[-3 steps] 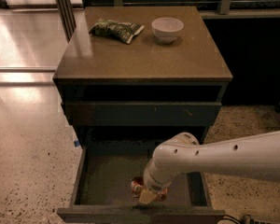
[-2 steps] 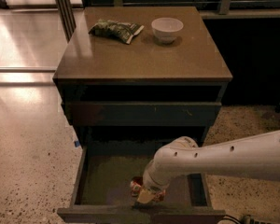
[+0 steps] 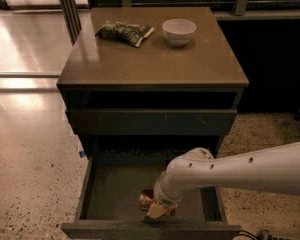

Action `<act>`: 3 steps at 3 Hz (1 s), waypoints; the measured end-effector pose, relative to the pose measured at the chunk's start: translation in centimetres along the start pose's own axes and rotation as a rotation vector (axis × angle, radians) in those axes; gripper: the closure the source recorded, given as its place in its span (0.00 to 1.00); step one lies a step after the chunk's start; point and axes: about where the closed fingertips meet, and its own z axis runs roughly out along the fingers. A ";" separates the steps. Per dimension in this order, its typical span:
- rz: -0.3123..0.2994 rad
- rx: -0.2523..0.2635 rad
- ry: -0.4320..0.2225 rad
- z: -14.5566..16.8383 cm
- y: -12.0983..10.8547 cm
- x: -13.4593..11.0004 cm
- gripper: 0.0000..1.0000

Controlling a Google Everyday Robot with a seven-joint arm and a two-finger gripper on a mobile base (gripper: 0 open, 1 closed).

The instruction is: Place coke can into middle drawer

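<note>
Next, I should lower the coke can and release it from my gripper on the middle of the open drawer's olive-grey bottom (image 3: 151, 188), back from the front panel of the drawer. The can is now still well above that bottom, so it's too early to let go.
The coke can (image 3: 146, 199) is a small red can held high above the bottom of the open middle drawer (image 3: 115, 194), near the drawer's front middle. My gripper (image 3: 157, 210) reaches down into the drawer from the right on a white arm (image 3: 240, 169). It sits right on the can and covers most of it. Red shows on both sides of the gripper's pale tip. The can is still well above the drawer's olive-grey floor.
The cabinet top (image 3: 155, 59) holds a green foil snack bag (image 3: 124, 32) and a white bowl (image 3: 179, 31) at the back. A shut drawer front (image 3: 150, 121) lies above the open drawer. A speckled floor surrounds the cabinet, with a dark wall at the right.
The gripper and the can have barely moved. The gripper has sunk slightly lower at the drawer's front.
</note>
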 end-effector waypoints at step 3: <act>0.006 0.068 -0.092 4.4 -7.1 -2.1 1.00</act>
